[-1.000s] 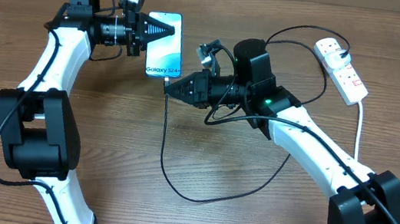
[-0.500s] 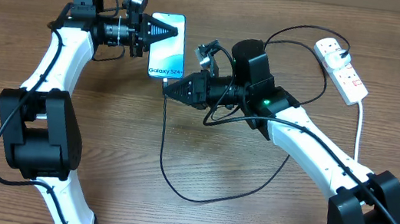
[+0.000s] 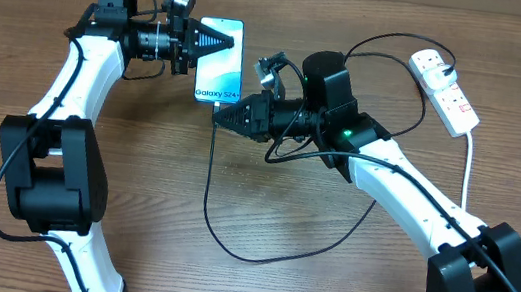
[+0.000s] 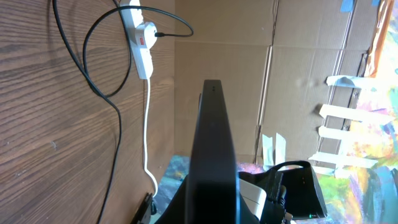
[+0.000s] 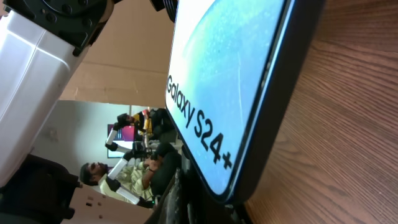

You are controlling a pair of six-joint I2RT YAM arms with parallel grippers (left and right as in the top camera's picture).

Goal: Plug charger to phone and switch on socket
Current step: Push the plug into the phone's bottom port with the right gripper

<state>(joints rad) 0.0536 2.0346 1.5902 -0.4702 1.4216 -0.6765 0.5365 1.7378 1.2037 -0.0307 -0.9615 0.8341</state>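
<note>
My left gripper should release the phone on the wood of the table (image 3: 214,142) along the black cable's straight part by my right gripper.
The phone (image 3: 219,62) is held up above the back of the table, its light-blue screen lit and its "Galaxy" text at the near end. My left gripper (image 3: 210,39) is shut on the phone's far end; in the left wrist view the phone shows as a dark edge (image 4: 212,143). My right gripper (image 3: 223,115) is at the phone's near end, shut on the tip of the charger (image 3: 211,175). The black cable loops over the table to the white plug in the socket (image 3: 446,88). The right wrist view shows the phone (image 5: 230,81) close up; the connector is hidden.
The socket's thick white cord (image 3: 468,163) runs down the right side, and also shows in the left wrist view (image 4: 147,137). The socket also shows there (image 4: 142,43). The cable's loop (image 3: 256,258) lies across the table's middle. Cardboard walls stand behind.
My left gripper and the phone have shifted slightly to the right, towards my right gripper. The right gripper has stayed at the phone's near end.
</note>
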